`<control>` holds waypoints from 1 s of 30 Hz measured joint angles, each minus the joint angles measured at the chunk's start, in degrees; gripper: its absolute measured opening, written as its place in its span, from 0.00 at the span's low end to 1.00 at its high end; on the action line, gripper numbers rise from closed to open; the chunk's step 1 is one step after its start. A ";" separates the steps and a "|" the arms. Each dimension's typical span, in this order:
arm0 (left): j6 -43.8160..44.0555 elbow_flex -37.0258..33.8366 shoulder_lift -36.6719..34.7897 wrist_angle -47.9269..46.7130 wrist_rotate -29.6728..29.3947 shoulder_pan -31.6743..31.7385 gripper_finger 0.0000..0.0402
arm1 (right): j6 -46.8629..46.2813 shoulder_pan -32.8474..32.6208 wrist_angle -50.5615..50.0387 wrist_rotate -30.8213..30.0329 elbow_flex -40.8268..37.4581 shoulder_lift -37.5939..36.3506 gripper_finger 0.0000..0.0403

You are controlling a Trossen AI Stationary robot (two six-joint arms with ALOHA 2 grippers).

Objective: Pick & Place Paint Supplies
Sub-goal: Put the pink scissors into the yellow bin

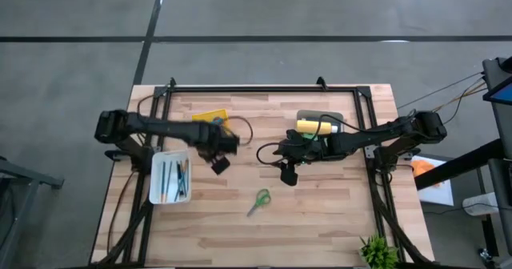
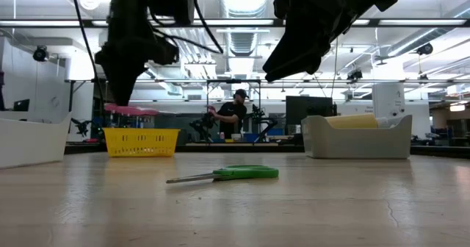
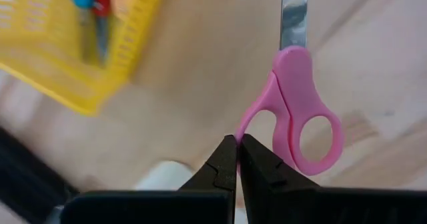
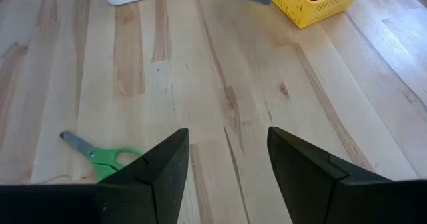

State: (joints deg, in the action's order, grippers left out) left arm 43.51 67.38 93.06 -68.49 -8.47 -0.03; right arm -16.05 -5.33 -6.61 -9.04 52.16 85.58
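Note:
I will use my left gripper to put the pink scissors down in the yellow basket (image 1: 206, 130) (image 3: 99, 39), against the blue-handled tool.
My left gripper (image 1: 220, 163) hangs above the table's middle, between the yellow basket (image 1: 210, 118) and the white tray (image 1: 170, 177), and is shut on pink scissors (image 3: 293, 97). Thin brushes and pens (image 1: 174, 178) lie in the white tray. A yellow bottle (image 1: 314, 126) lies in the grey bin (image 1: 320, 117) at the far right. My right gripper (image 4: 227, 141) is open and empty, raised above bare wood near the green scissors (image 1: 258, 201), which lie flat on the table. My left gripper (image 3: 239, 139) pinches the pink scissors between its two fingers at the rim of one handle loop (image 3: 257, 121). The metal blade (image 3: 293, 17) points away from the fingers. The scissors are lifted clear of the table and sit roughly level (image 2: 132, 109).
The yellow basket (image 3: 73, 44) holds blue and red-handled tools. A small plant (image 1: 376, 253) stands at the near right corner. Bare wood lies around the green scissors (image 2: 235, 173). A person (image 2: 236, 115) stands in the room beyond the table.

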 joint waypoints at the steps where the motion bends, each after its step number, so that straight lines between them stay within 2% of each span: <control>1: -2.76 0.31 0.00 -0.86 0.02 1.99 0.02 | 0.00 -0.02 0.02 -0.02 0.00 0.00 0.50; 9: -27.70 1.00 0.00 -2.05 -0.07 18.98 0.02 | 0.00 -0.01 0.01 -0.01 0.00 0.01 0.50; 17: -40.10 2.93 0.00 -0.70 0.09 31.64 0.02 | 0.00 -0.02 0.02 -0.01 0.00 0.01 0.50; 21: -42.03 2.39 0.00 2.77 0.09 34.65 0.02 | 0.00 -0.01 0.02 -0.02 0.00 0.00 0.50; 30: -43.31 -2.84 0.05 5.76 1.87 34.13 0.02 | 0.00 -0.01 0.02 -0.02 0.00 0.01 0.50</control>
State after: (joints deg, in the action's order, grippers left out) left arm 0.20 64.54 93.11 -62.73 -6.60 34.11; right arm -16.05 -5.34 -6.59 -9.06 52.16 85.59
